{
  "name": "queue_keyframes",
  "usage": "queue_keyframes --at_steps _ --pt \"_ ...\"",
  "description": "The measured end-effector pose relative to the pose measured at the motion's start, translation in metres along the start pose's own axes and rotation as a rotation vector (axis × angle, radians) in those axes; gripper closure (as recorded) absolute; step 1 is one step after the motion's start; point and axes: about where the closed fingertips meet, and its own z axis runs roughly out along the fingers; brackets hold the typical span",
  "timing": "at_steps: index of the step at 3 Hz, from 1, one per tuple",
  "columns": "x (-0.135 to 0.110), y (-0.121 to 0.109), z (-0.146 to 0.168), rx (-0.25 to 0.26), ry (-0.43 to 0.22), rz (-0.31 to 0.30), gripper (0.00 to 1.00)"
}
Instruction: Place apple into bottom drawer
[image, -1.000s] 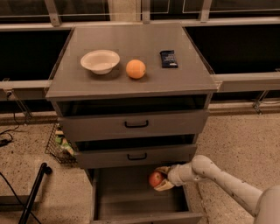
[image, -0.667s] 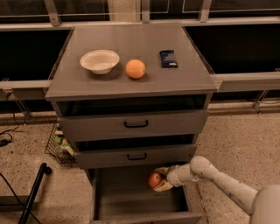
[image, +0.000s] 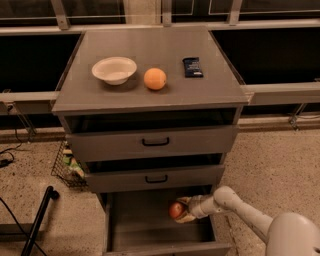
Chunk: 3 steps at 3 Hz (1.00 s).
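Observation:
Next, my gripper lets go of the apple on the open bottom drawer's grey bottom, near the middle (image: 172, 220).
The apple (image: 175, 210) is small, round and red with a yellowish patch. My gripper (image: 180, 210) is shut on it and holds it inside the open bottom drawer (image: 140, 227), near the drawer's right side and low over its grey floor. My white arm (image: 240, 207) reaches in from the lower right. The drawer is pulled out below the two shallower drawers with black handles (image: 155, 142). Whether the apple touches the floor cannot be told.
On the cabinet top (image: 150, 95) stand a white bowl (image: 114, 69), an orange (image: 155, 78) and a dark blue packet (image: 192, 66). A wire basket (image: 67, 167) sits on the floor at the cabinet's left. A black pole (image: 37, 220) leans at lower left.
My gripper with the apple has moved slightly left and further into the bottom drawer. Nothing else has moved.

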Motion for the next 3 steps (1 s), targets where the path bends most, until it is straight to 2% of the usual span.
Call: queue_keyframes --at_steps 1,2,3 --pt "0.025 0.001 0.031 -0.019 -0.005 0.011 1.0" --pt "0.036 0.002 0.049 -0.033 -0.009 0.015 1.0" --pt "0.058 0.008 0.078 -0.07 0.003 0.024 1.0"
